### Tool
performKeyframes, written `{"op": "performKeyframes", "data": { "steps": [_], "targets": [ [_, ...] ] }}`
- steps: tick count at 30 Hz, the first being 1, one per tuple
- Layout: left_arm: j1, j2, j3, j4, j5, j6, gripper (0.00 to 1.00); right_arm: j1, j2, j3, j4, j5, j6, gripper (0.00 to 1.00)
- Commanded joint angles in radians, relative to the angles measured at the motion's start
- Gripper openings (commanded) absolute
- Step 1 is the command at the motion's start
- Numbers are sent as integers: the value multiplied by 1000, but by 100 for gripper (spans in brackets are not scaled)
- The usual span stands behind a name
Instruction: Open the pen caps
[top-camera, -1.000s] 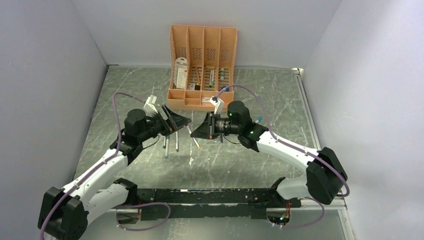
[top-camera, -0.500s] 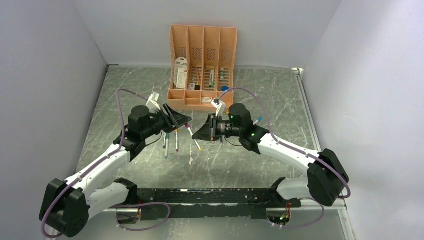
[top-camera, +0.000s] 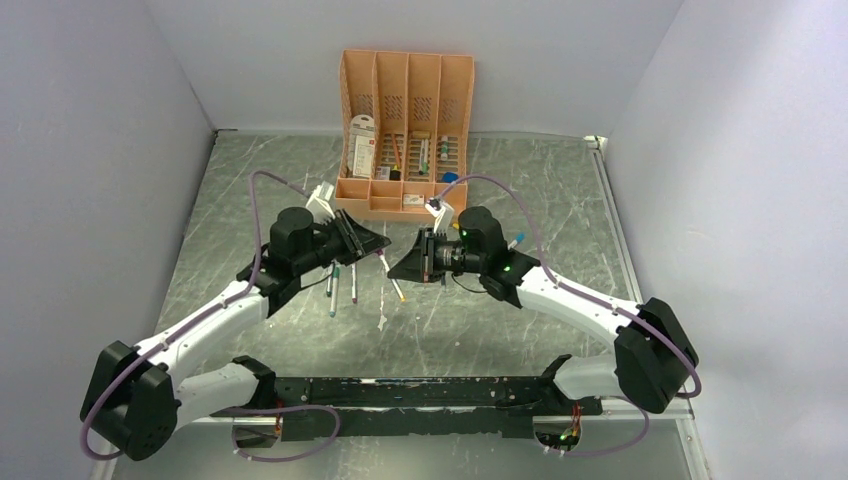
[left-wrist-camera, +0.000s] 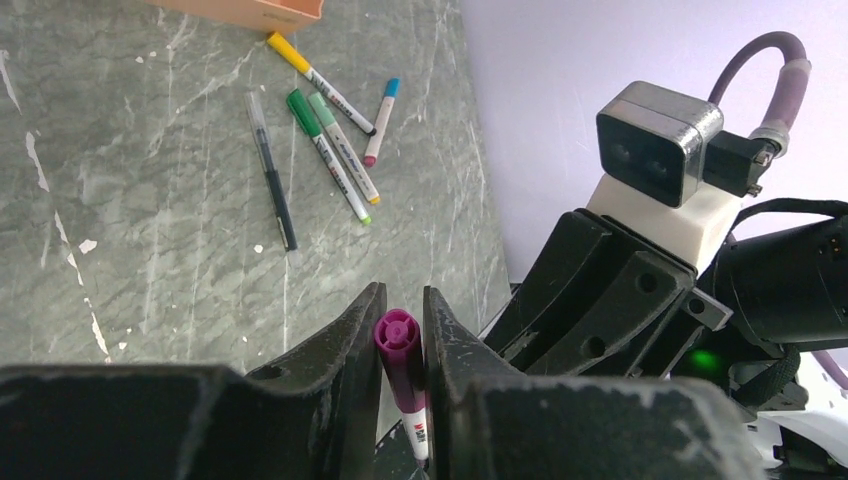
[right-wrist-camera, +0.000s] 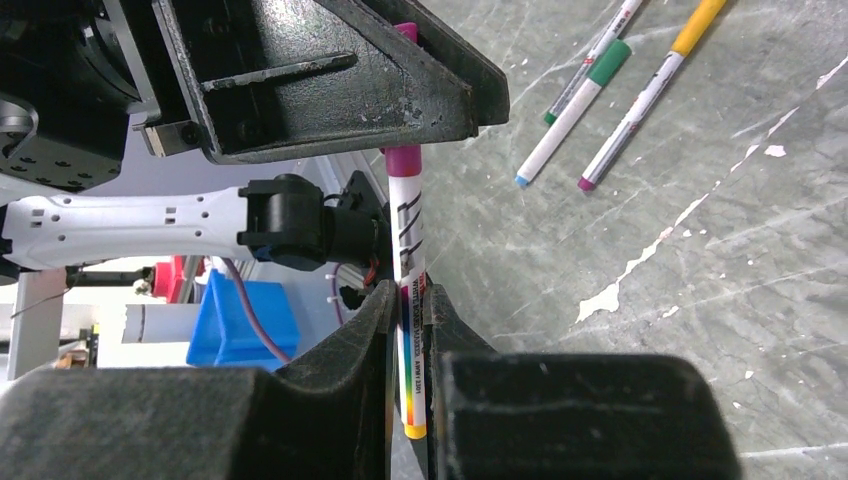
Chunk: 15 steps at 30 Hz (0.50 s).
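The robot's right gripper holds the body of the pen by the rainbow print, away from the purple pen cap, so it should grip the black stripes nearer the pen cap (right-wrist-camera: 409, 228) before pulling.
One pen (right-wrist-camera: 408, 250) with a white printed barrel and a yellow tail end is held level above the table between both arms. My right gripper (right-wrist-camera: 410, 295) is shut on its barrel. Its purple pen cap (left-wrist-camera: 398, 343) sits between the pads of my left gripper (left-wrist-camera: 402, 300), which is shut on it, the cap's end facing the left wrist camera. In the top view the left gripper (top-camera: 372, 245) and right gripper (top-camera: 398, 268) meet tip to tip at mid-table. The cap is still seated on the barrel.
Three loose pens (top-camera: 340, 285) lie on the table (top-camera: 560, 180) below the left gripper. Several more pens (left-wrist-camera: 330, 150), with yellow, green and blue ends, lie near the peach-orange organiser (top-camera: 405, 130) at the back.
My left gripper has moved right, up to the pen, and its jaws have closed from wide open onto the purple cap. The right gripper has stayed shut on the barrel, almost still.
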Motion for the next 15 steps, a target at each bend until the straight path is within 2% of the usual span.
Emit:
{"op": "performKeyframes", "data": {
  "steps": [1, 11, 13, 15],
  "targets": [
    [-19, 27, 38, -33, -25, 40, 18, -19, 1, 7, 10, 6, -15, 0],
    [-50, 71, 76, -74, -29, 51, 8, -41, 8, 14, -8, -1, -28, 0],
    [-52, 77, 76, -68, -27, 45, 7, -43, 12, 23, -17, -3, -38, 13],
    [-55, 84, 75, -65, -26, 40, 7, -43, 16, 33, -32, 2, -53, 19]
  ]
}}
